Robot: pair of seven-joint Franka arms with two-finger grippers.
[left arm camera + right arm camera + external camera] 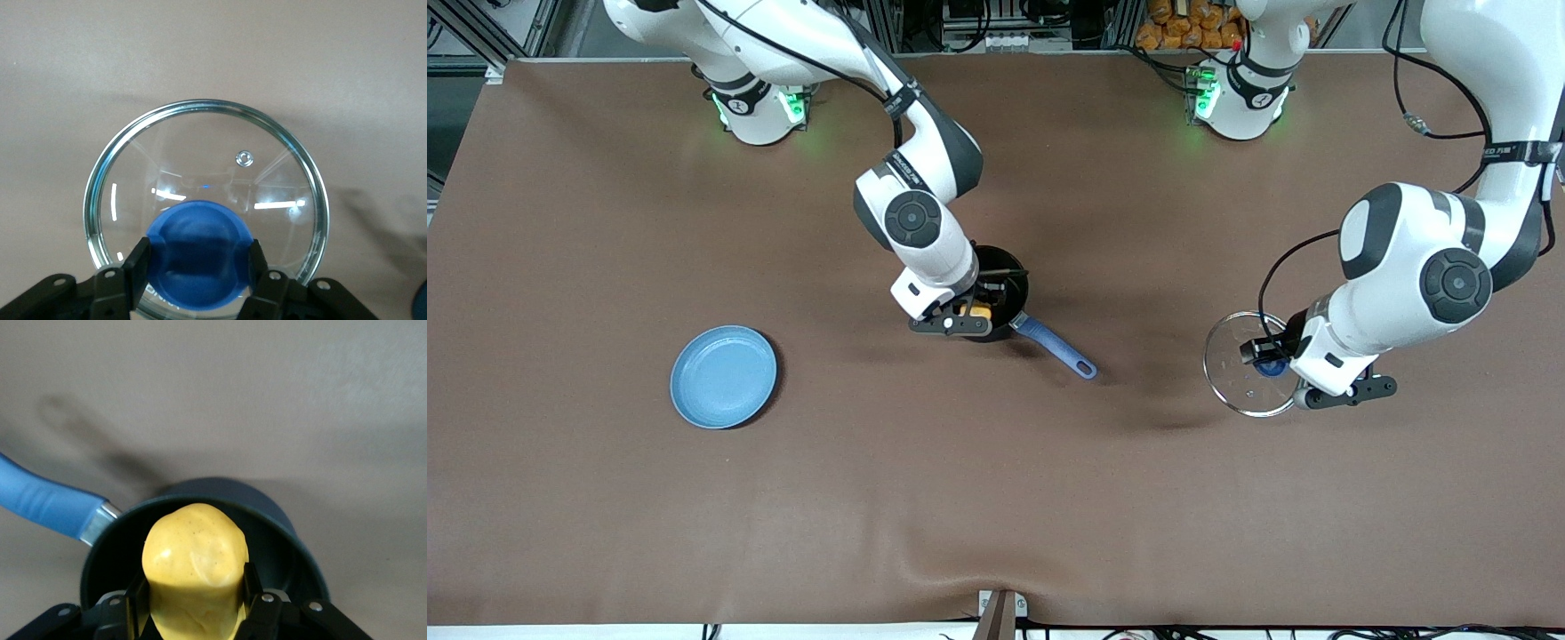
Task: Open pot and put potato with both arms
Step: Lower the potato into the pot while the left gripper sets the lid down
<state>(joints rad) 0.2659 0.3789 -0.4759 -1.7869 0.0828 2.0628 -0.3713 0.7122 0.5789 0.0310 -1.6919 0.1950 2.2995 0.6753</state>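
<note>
My left gripper needs to release the glass lid on the brown table, out (1237, 356) past the pot's blue handle.
The black pot (1009, 267) stands uncovered in the middle of the table, its blue handle (1054, 345) pointing toward the front camera. Over its mouth my right gripper (976, 313) is shut on the yellow potato (195, 567), which hangs above the pot's dark inside (287, 547). Toward the left arm's end of the table the round glass lid (1240, 364) is held by its blue knob (199, 250), with my left gripper (197, 261) shut on that knob. Whether the lid rests on the table or hangs just above it I cannot tell.
A flat blue plate (723, 376) lies on the brown table toward the right arm's end, nearer the front camera than the pot. A small clamp (1000, 613) sits at the table's front edge.
</note>
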